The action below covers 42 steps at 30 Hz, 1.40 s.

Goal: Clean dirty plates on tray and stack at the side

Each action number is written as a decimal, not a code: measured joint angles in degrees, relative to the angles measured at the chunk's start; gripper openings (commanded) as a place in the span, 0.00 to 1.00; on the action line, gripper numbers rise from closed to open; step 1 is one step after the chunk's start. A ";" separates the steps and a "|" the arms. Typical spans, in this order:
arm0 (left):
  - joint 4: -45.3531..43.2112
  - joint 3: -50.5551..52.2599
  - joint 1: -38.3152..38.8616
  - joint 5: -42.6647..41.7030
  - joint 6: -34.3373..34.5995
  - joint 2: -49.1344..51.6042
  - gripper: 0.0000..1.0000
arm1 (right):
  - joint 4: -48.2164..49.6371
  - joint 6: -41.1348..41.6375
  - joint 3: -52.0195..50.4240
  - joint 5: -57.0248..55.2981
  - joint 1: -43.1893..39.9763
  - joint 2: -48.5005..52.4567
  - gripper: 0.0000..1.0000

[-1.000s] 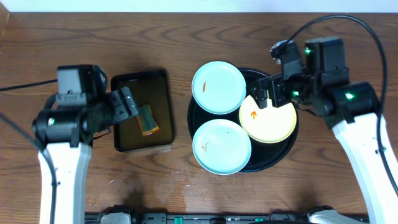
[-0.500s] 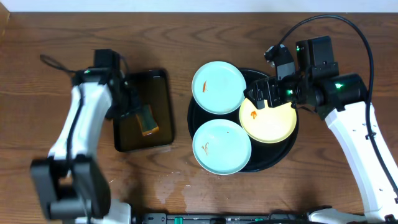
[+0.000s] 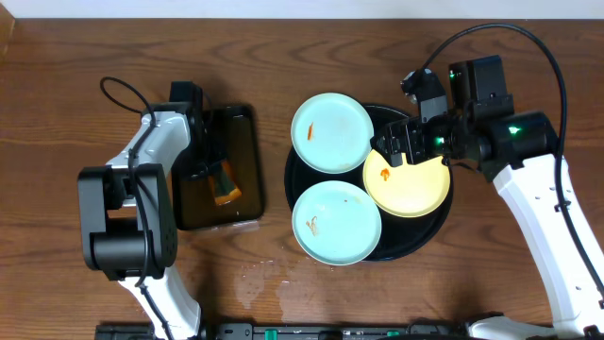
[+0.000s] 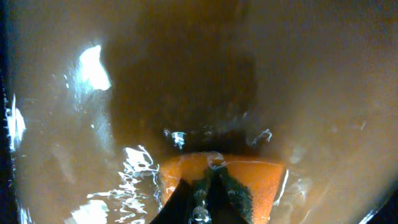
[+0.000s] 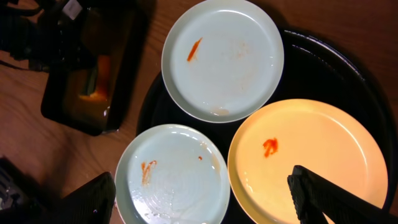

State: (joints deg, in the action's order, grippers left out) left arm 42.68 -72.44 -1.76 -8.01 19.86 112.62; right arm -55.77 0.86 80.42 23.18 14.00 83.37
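The left gripper is pinching the orange sponge close to its far edge, so it should open and take the sponge nearer its middle (image 3: 220, 179) before wiping the plates.
Three dirty plates lie on the round black tray (image 3: 420, 241): a mint one at the back (image 3: 331, 132), a mint one at the front (image 3: 336, 222) and a yellow one (image 3: 408, 184) to the right, each with orange smears. My right gripper (image 3: 396, 146) hovers open above them. In the right wrist view its fingers (image 5: 317, 193) straddle the front mint plate (image 5: 171, 174) and the yellow plate (image 5: 308, 155), touching neither. My left gripper (image 4: 210, 180) is down in brownish water, shut on an orange sponge (image 4: 261, 180).
A dark rectangular tray (image 3: 241, 123) of brownish water stands left of the round tray and holds the sponge (image 3: 225, 184). Small water drops mark the wooden table (image 3: 264, 274) near the front edge. The left arm's cable loops at the back left (image 3: 118, 90).
The left arm swung over and dipped into the rectangular tray, and its gripper went from open to shut on the sponge. The right gripper shifted slightly left and has held still since.
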 measured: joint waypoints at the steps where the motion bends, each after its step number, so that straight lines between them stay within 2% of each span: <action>1: 0.22 -0.11 0.00 -0.15 -0.20 0.07 0.08 | -0.09 0.00 0.00 0.02 0.00 0.00 0.87; 2: 0.61 -0.26 0.00 -0.24 -0.42 0.11 0.08 | -0.17 0.00 0.00 0.00 0.00 0.00 0.87; 3: 1.29 -0.52 0.00 -0.31 -0.66 0.11 0.15 | -0.20 0.00 0.00 0.00 0.00 0.00 0.87; 4: 1.92 -0.72 0.00 -0.37 -0.79 0.11 0.29 | -0.20 0.00 0.00 0.00 0.00 0.00 0.87; 6: 3.67 -0.90 0.00 -0.33 -1.68 -0.15 0.45 | -0.20 0.00 0.00 0.00 0.00 0.00 0.87; 7: 4.42 -0.90 -0.04 -0.24 -2.03 -0.44 0.50 | -0.20 0.00 0.00 0.02 0.00 0.00 0.87; 9: 5.88 -0.90 -0.07 -0.20 -2.45 -1.97 0.52 | -0.20 0.00 0.00 0.00 0.00 0.00 0.87; 15: 9.77 -0.90 0.50 -0.46 -2.78 -8.59 0.52 | -0.33 0.00 0.00 0.00 0.00 0.00 0.87; 19: 7.30 0.55 2.56 -0.48 -2.80 -8.90 0.50 | -0.33 0.00 0.00 0.02 0.00 0.00 0.87; 22: 3.74 4.33 4.70 -0.13 -2.95 -8.59 0.42 | -0.35 0.00 0.00 0.02 0.00 0.00 0.87; 26: 0.02 8.94 6.80 2.08 -2.84 -7.74 0.24 | -0.46 0.00 0.00 0.02 0.00 0.00 0.87; 28: -1.25 9.86 6.97 2.89 -3.08 -7.74 0.07 | -0.48 0.00 0.00 0.02 0.00 0.00 0.87; 35: 0.76 9.16 7.02 4.00 -3.37 -7.76 0.09 | -0.55 0.00 0.00 0.02 0.00 0.00 0.87; 36: 2.01 8.55 7.02 4.15 -3.37 -7.78 0.17 | -0.55 0.00 0.00 0.02 0.00 0.00 0.87; 37: 3.04 8.02 7.02 4.28 -3.50 -7.85 0.29 | -0.55 0.00 0.00 0.02 0.00 0.00 0.87; 38: 3.93 7.41 7.02 4.37 -3.63 -8.07 0.35 | -0.55 0.00 0.00 0.02 0.00 0.00 0.87; 40: 4.61 6.19 7.02 4.57 -3.72 -8.96 0.43 | -0.55 0.00 0.00 0.02 0.00 0.00 0.87; 42: 4.70 5.29 7.02 4.92 -3.56 -10.03 0.46 | -0.55 0.00 0.00 0.02 0.00 0.00 0.87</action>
State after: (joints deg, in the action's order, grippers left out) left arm 47.37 -67.16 5.26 -3.09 16.29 102.59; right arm -56.31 0.86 80.42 23.20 14.00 83.37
